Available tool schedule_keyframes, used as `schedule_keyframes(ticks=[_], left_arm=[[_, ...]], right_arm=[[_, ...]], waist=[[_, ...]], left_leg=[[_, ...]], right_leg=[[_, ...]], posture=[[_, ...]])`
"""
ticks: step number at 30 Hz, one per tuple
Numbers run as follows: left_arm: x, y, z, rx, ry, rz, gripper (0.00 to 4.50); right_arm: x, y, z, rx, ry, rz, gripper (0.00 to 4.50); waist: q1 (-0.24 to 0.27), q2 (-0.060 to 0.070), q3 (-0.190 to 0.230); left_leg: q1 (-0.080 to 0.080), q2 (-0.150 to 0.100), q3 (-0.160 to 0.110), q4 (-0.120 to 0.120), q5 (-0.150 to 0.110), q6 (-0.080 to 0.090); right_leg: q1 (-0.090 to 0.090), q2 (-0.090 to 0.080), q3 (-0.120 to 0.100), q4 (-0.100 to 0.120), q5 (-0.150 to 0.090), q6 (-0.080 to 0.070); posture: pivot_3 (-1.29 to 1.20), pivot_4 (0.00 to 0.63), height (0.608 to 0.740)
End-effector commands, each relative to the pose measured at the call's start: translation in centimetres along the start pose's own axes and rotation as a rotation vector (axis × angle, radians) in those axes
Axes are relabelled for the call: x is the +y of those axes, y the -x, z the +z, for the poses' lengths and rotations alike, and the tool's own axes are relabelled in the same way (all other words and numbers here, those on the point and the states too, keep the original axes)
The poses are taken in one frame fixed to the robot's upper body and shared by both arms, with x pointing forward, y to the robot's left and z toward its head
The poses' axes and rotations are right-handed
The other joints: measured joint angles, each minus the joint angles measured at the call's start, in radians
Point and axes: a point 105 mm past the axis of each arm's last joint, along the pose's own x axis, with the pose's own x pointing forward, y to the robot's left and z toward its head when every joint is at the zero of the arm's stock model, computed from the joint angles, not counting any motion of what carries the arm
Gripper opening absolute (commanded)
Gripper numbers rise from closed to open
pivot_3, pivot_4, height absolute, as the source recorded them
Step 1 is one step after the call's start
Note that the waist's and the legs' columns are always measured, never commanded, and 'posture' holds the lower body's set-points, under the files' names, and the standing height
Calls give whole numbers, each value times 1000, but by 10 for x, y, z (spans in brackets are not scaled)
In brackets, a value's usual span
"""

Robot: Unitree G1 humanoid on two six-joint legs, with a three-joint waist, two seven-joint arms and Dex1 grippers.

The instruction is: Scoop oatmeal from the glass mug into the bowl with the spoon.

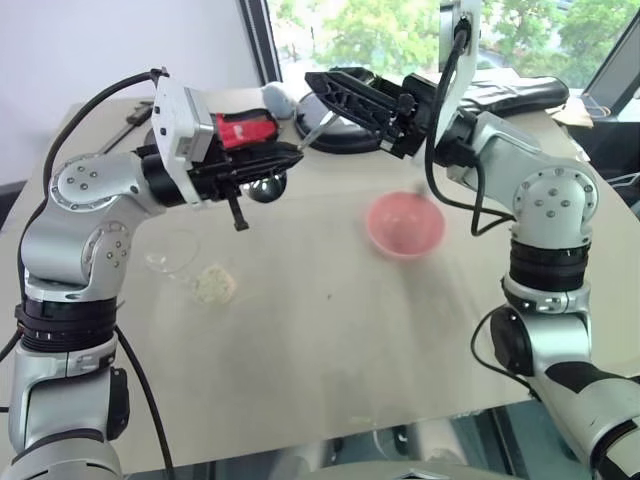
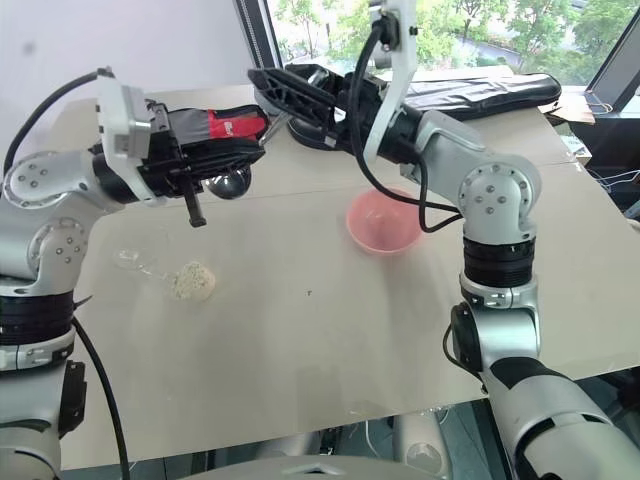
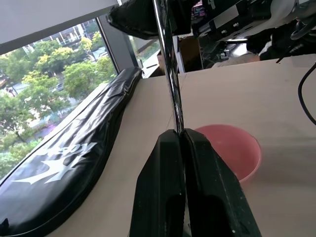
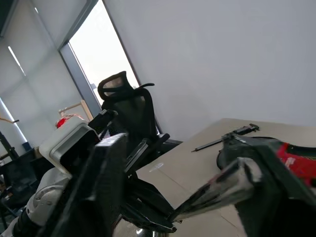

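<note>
The glass mug is standing upright while my left gripper holds the spoon. My right gripper should take the spoon's handle point(image 1: 320, 130) to free my left gripper.
The spoon point(image 1: 265, 187) hangs above the table, its round end down and its slim handle point(image 3: 170, 84) slanting up. My left gripper point(image 1: 293, 155) is shut on the handle's lower part. Higher up, my right gripper point(image 1: 325, 95) reaches in from the right, and its fingers point(image 4: 98, 187) stand apart on either side of the handle's upper end. The glass mug point(image 1: 168, 258) stands upright at the table's left. A clump of oatmeal point(image 1: 213, 285) sits inside it. The pink bowl point(image 1: 405, 225) rests below my right forearm.
A long black bag point(image 1: 500, 90) lies along the table's far edge by the window. A dark caliper tool point(image 1: 140, 112) sits at the far left corner, and a small pale object point(image 1: 278, 98) behind the grippers. The table's front edge point(image 1: 330, 440) is near.
</note>
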Motion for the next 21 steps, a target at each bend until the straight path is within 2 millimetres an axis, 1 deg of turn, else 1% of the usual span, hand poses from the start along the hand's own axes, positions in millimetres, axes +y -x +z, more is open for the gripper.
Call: schedule_keyframes(ticks=[1,3,4,11,21], left_arm=[[3,1,14,-25,-61,7,0],[1,0,16,-38,-47,2,0],[2,0,17,-43,-44,3,0],[1,4,17,-33,-38,-4,0],[0,5,11,7,-55,-14,0]], right_arm=[[11,1,12,-29,43,37,1180],[10,1,10,-15,49,38,223],[10,1,9,-3,55,37,45],[7,1,8,0,59,29,45],[9,0,7,-5,66,46,45]], waist=[[-1,0,0],[-1,0,0],[-1,0,0],[-1,0,0],[-1,0,0]], left_leg=[[0,0,0,0,0,0],[0,0,0,0,0,0],[0,0,0,0,0,0],[0,0,0,1,0,0],[0,0,0,1,0,0]], right_leg=[[0,0,0,0,0,0],[0,0,0,0,0,0],[0,0,0,0,0,0],[0,0,0,1,0,0],[0,0,0,1,0,0]], posture=[[0,150,740],[0,150,740],[0,150,740],[0,150,740],[0,150,740]])
